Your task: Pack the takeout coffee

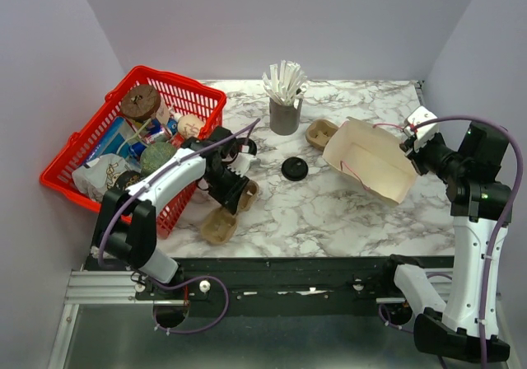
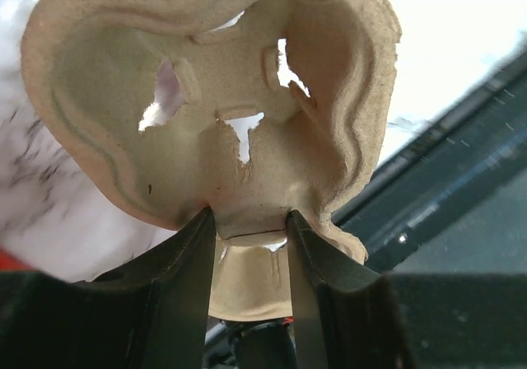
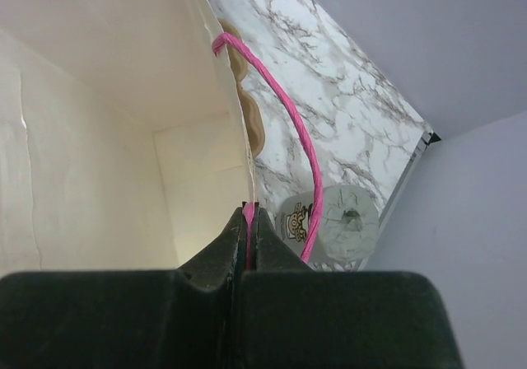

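Observation:
Next, I release the brown carrier from my left gripper on the marble table (image 1: 248, 205) between the red basket and the black lid.
The round black lid (image 1: 294, 169) lies flat on the marble table, in the middle. A small tan cup (image 1: 321, 132) carrier lies just behind the far-left corner of the bag; part of it shows in the right wrist view (image 3: 249, 109). My left gripper (image 1: 233, 189) (image 2: 249, 221) is shut on the middle rib of the brown moulded-pulp carrier (image 1: 221, 223) (image 2: 214, 97), next to the red basket. My right gripper (image 1: 409, 148) (image 3: 249, 210) is shut on the pink handle (image 3: 290, 118) of a cream paper bag (image 1: 369, 159) (image 3: 99, 97), which lies tilted with its mouth open.
A red basket (image 1: 193, 89) with several packets and a brown disc overhangs the table's left edge. A grey cup of white sticks (image 1: 285, 105) stands at the back centre. A pale cylinder with a printed logo (image 3: 338, 221) sits by the table's right edge.

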You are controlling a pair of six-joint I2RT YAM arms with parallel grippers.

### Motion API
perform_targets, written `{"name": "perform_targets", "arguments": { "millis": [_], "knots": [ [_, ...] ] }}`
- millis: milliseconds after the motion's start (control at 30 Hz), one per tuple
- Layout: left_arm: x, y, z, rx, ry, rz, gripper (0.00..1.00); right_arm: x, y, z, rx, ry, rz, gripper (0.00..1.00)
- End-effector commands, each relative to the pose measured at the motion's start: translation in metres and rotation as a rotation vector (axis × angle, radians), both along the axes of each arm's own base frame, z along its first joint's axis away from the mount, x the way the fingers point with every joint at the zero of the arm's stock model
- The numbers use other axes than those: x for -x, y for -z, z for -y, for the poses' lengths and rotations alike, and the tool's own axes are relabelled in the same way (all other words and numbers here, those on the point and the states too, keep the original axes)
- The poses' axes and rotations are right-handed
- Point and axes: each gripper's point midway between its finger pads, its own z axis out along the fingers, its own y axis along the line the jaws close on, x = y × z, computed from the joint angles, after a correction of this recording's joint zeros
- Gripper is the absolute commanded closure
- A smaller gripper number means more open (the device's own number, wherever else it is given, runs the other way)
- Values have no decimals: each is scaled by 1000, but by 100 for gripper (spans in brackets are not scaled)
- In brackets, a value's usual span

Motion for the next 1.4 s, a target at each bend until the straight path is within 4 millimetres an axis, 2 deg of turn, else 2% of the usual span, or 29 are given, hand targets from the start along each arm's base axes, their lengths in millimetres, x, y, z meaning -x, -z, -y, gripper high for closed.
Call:
{"name": "perform_targets", "arguments": {
  "millis": [0,67,133,200,267,367,400,433,467,567,667,700,833,1000,1100,1333,1367],
  "knots": [
    [22,-45,37,269,263,68,78,1,-3,0,17,-5,19,99],
    [29,-66,47,376,367,127,78,3,-4,-1,25,-12,21,99],
    [30,-81,52,424,426,198,85,5,-1,-1,29,-17,11,99],
    [23,-88,54,436,478,277,95,7,0,-1,39,-24,12,99],
    [16,-95,56,437,523,358,99,7,0,0,47,-19,16,99],
    [7,-86,56,387,564,407,99,7,-1,0,47,-19,19,99],
    [5,-80,55,354,599,420,99,7,-1,0,46,-20,17,99],
    [-3,-68,46,262,604,433,98,7,-2,-1,45,-21,19,99],
    [-8,-59,48,222,627,442,97,7,-4,-1,47,-23,23,99],
    [-25,-34,34,83,676,466,87,7,-7,0,51,-20,24,99],
    [-34,-23,30,24,730,485,77,9,-5,0,59,-23,20,99],
    [-34,-20,30,19,738,481,71,10,-6,0,61,-23,21,99],
    [-28,-11,34,38,772,433,58,11,-1,1,64,-17,13,99],
    [-24,-6,41,69,699,398,41,11,3,1,49,-10,2,99],
    [-24,-7,45,87,617,393,36,11,5,0,44,-9,-2,99],
    [-17,-3,49,132,555,363,36,12,13,0,33,-7,-16,99],
    [-22,-4,51,134,546,382,36,12,14,-1,29,-7,-23,99]
  ]
}}
